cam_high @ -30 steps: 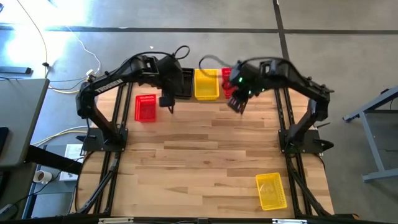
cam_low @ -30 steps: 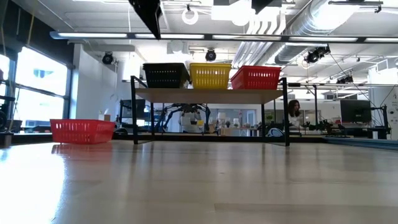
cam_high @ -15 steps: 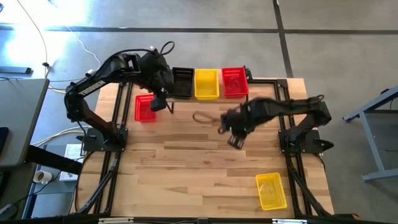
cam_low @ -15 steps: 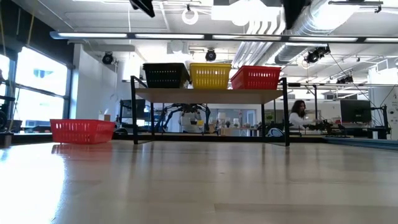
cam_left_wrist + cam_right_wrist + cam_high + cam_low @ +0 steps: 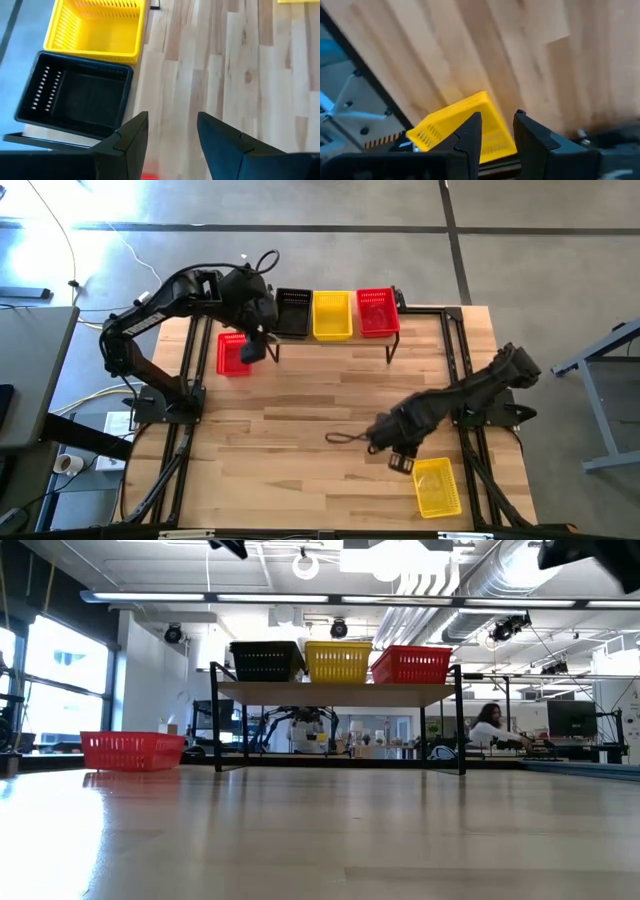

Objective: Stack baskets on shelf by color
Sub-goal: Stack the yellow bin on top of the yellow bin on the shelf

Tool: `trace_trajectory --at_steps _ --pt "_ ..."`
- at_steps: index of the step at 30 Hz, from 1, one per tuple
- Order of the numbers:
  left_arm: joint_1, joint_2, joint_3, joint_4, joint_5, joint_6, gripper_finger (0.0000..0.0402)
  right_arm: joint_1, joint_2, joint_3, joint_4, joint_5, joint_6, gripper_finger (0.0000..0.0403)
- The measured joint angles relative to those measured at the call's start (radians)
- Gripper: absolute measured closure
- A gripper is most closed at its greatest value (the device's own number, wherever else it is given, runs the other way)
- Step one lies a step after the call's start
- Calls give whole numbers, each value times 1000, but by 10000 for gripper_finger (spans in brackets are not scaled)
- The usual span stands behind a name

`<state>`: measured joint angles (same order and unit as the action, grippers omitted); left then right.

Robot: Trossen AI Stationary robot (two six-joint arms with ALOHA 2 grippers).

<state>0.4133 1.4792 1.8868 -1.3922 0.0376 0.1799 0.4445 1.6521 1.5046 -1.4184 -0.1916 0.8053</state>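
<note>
My right gripper needs to close on the near short rim (image 5: 451, 514) of the yellow basket on the table, the rim that faces the near edge of the table.
On the shelf (image 5: 340, 692) a black basket (image 5: 293, 312), a yellow basket (image 5: 332, 315) and a red basket (image 5: 377, 312) stand side by side on their bases. Another red basket (image 5: 233, 352) sits on the table left of the shelf. A second yellow basket (image 5: 436, 486) lies near the table's near right corner. My left gripper (image 5: 256, 346) hovers open just right of the red basket on the table. My right gripper (image 5: 400, 456) is open, above the table just left of and beyond the near yellow basket (image 5: 460, 129). In the left wrist view my left gripper (image 5: 172, 135) looks down past the shelf's black basket (image 5: 75, 100).
A dark cable loop (image 5: 345, 438) trails beside the right arm over the table's middle. The arms' bases and black frame rails (image 5: 175, 430) run along the left and right table edges. A person (image 5: 490, 725) sits at a desk far behind the table.
My right gripper has swung away from the red basket on the shelf, across the table toward its near edge, and now hangs close to the near yellow basket. My left gripper has shifted a little toward the table's left, nearer the red basket there. The baskets have stayed put.
</note>
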Motion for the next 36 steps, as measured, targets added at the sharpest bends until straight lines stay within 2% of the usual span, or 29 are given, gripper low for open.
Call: trace_trajectory --at_steps 14,20,29,36 --pt "-44 0 0 -22 0 -240 243 341 -43 -124 208 -48 10 304" --pt "-83 0 0 -85 -19 -310 243 463 -44 -179 313 -29 91 304" --pt "-148 1 0 -107 -27 -387 243 581 -44 -310 561 23 233 304" --pt "-180 1 0 -108 -37 -415 243 627 -44 -384 648 41 294 304"
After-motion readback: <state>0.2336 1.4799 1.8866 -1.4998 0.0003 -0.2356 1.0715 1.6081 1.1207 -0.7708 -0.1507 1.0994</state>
